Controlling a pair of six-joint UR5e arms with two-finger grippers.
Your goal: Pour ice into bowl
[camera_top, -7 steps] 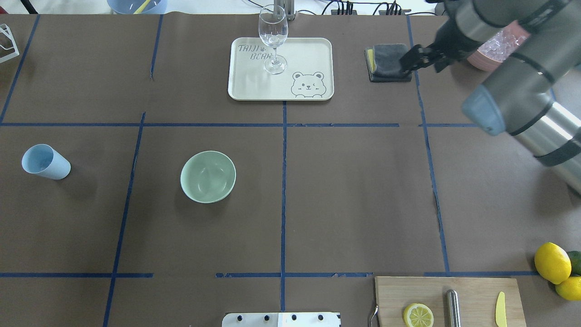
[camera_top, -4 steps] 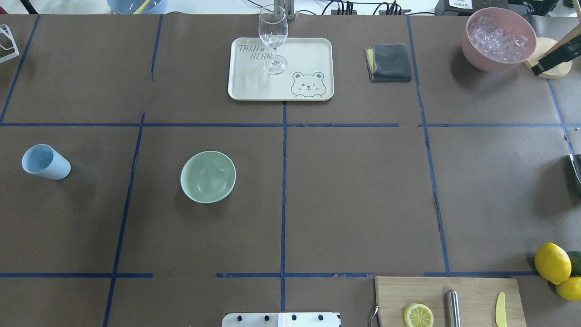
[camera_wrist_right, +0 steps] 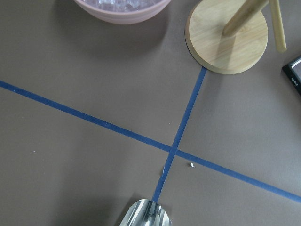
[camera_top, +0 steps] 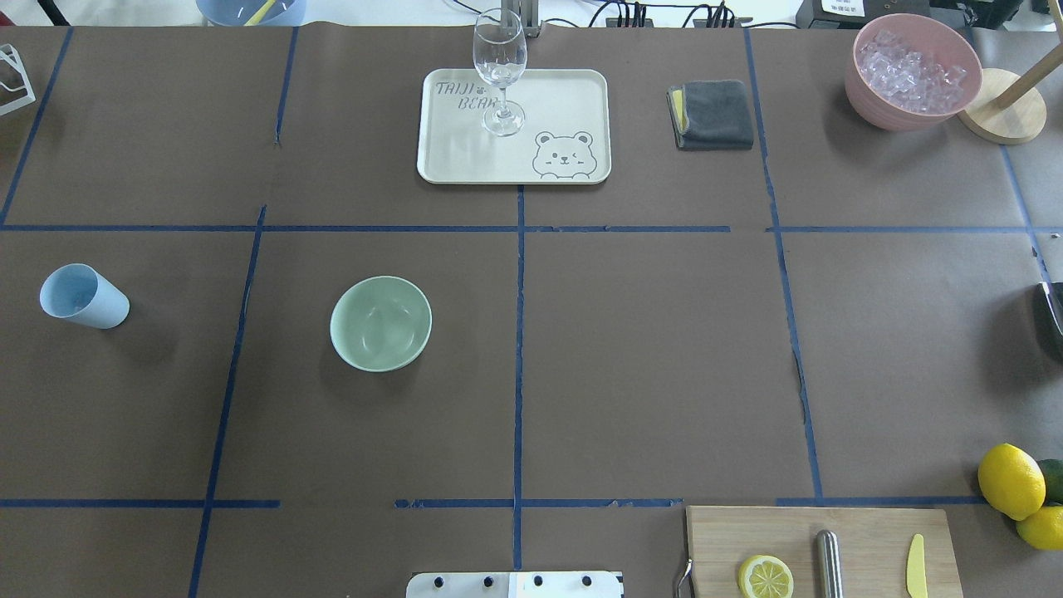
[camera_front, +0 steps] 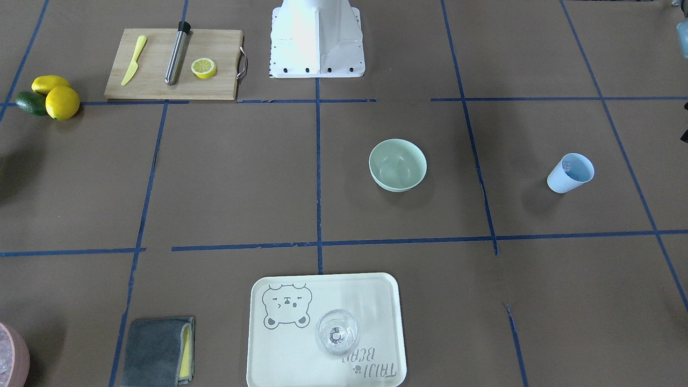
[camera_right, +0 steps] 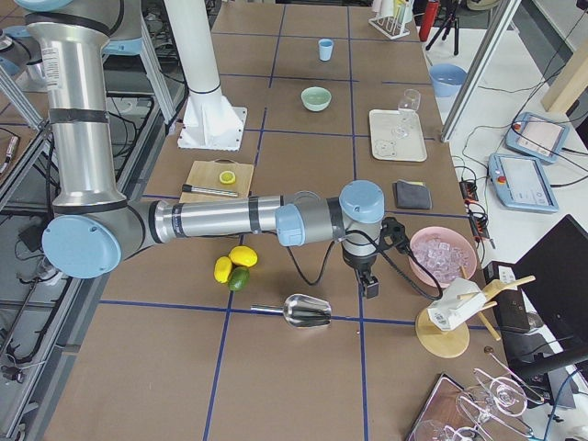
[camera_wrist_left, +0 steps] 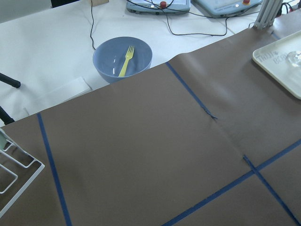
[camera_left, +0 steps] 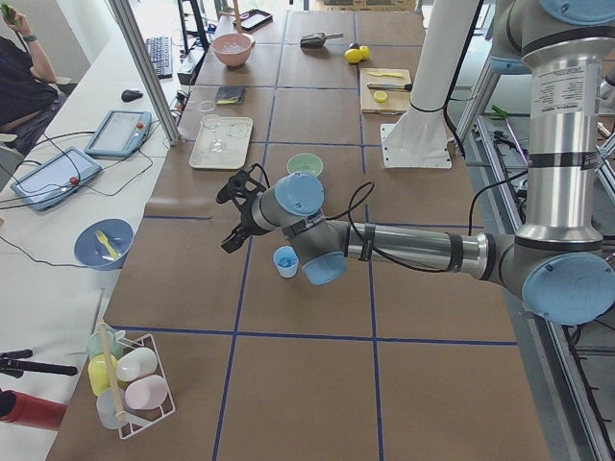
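Note:
The left gripper needs to next grasp the light blue cup around its body [camera_front: 557,173], just below the cup's rim.
The pale mint-green bowl [camera_top: 380,323] stands empty left of centre; it also shows in the front view [camera_front: 398,164]. Ice [camera_top: 911,68] fills the pink container [camera_top: 864,91] at the far right corner. The light blue cup [camera_top: 83,296] stands at the far left, with some ice inside it. My left gripper [camera_left: 232,216] shows in the left side view, hovering beside the cup [camera_left: 285,261], and just barely at the right edge of the front view. My right gripper [camera_right: 372,286] shows only in the right side view, next to the pink container [camera_right: 443,255]. Both grippers are wide open.
A wine glass [camera_top: 499,71] stands on a cream tray [camera_top: 573,91]. A grey cloth [camera_top: 712,114] and a wooden stand [camera_top: 1001,116] are at the back right. A metal scoop [camera_right: 303,310], lemons [camera_top: 1009,480] and a cutting board [camera_top: 864,531] are on the right.
The right arm, which reached over the grey cloth a second ago, has pulled back to the right and is out of the overhead view. Bowl and cup have not moved.

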